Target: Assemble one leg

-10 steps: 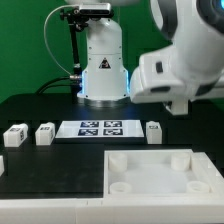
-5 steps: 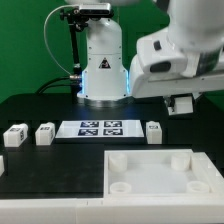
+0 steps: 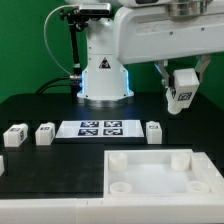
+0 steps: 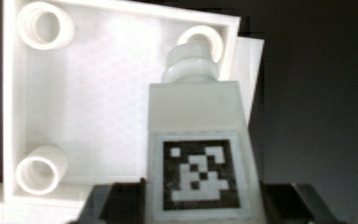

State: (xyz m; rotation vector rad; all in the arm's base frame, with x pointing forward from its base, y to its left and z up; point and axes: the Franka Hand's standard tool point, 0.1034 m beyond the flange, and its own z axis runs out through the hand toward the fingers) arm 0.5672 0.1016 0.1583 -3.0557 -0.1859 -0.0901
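Observation:
The white leg will stay standing in the white panel's front corner socket [image 3: 199, 187], farthest from the marker board, when my gripper lets go of it.
My gripper [image 3: 181, 99] is shut on a white leg [image 3: 182, 91] and holds it in the air at the exterior view's right, above the table. In the wrist view the held leg [image 4: 197, 140] stands between my dark fingers [image 4: 126, 200], its black-and-white marker facing the camera. Below it lies the large white square panel [image 4: 105, 100] with round corner sockets; the panel also shows at the front of the exterior view [image 3: 150, 175]. Three more legs lie on the black table: two at the left [image 3: 14, 135] [image 3: 44, 133] and one right of the marker board [image 3: 154, 131].
The marker board [image 3: 100, 128] lies flat at the table's middle. The arm's white base [image 3: 103, 65] stands behind it. The white table front edge [image 3: 50, 208] runs along the bottom left.
The arm has risen at the exterior view's right and the gripper with the leg has come into fuller view, higher and more upright than before.

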